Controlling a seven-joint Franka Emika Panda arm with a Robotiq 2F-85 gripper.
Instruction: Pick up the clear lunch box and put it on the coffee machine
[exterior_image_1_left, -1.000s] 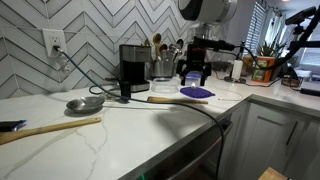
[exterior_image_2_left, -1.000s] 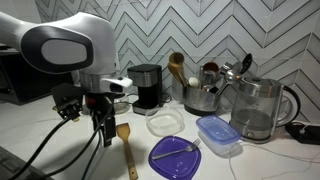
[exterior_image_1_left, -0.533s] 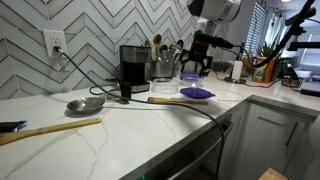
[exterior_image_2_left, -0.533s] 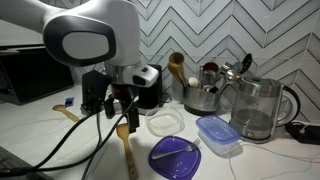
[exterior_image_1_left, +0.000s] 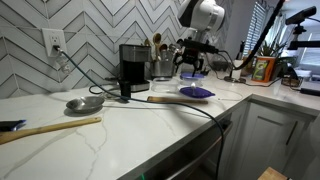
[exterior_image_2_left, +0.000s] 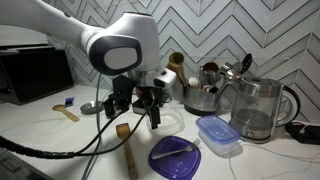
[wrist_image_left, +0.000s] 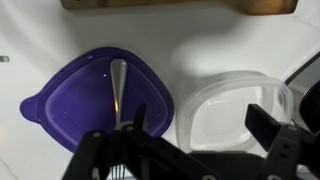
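Note:
I move my gripper to the clear lunch box next and close it on the box's rim (exterior_image_1_left: 179, 87) (wrist_image_left: 184, 117) beside the purple disc.
The clear lunch box (wrist_image_left: 236, 112) is a low see-through box on the white counter, left of the purple disc (wrist_image_left: 95, 100), which has a fork lying on it. My gripper (wrist_image_left: 205, 128) is open and hangs above the counter, one finger over the box and the other over the purple disc's edge, not touching either. In an exterior view the gripper (exterior_image_2_left: 141, 114) is just left of the box (exterior_image_2_left: 172, 124). The black coffee machine (exterior_image_1_left: 134, 68) stands against the tiled wall, left of my gripper (exterior_image_1_left: 192, 64). My arm hides most of it in the exterior view that shows the kettle.
A blue-lidded container (exterior_image_2_left: 217, 135) and a glass kettle (exterior_image_2_left: 255, 108) stand beside the purple disc (exterior_image_2_left: 178, 155). A utensil crock (exterior_image_2_left: 204, 96) is at the wall. A wooden spoon (exterior_image_1_left: 178, 99), a ladle (exterior_image_1_left: 85, 103) and a wooden spatula (exterior_image_1_left: 50, 128) lie on the counter.
My arm has swung from the counter's front toward the wall and come over the clear lunch box. The gripper stays open. Nothing on the counter has moved.

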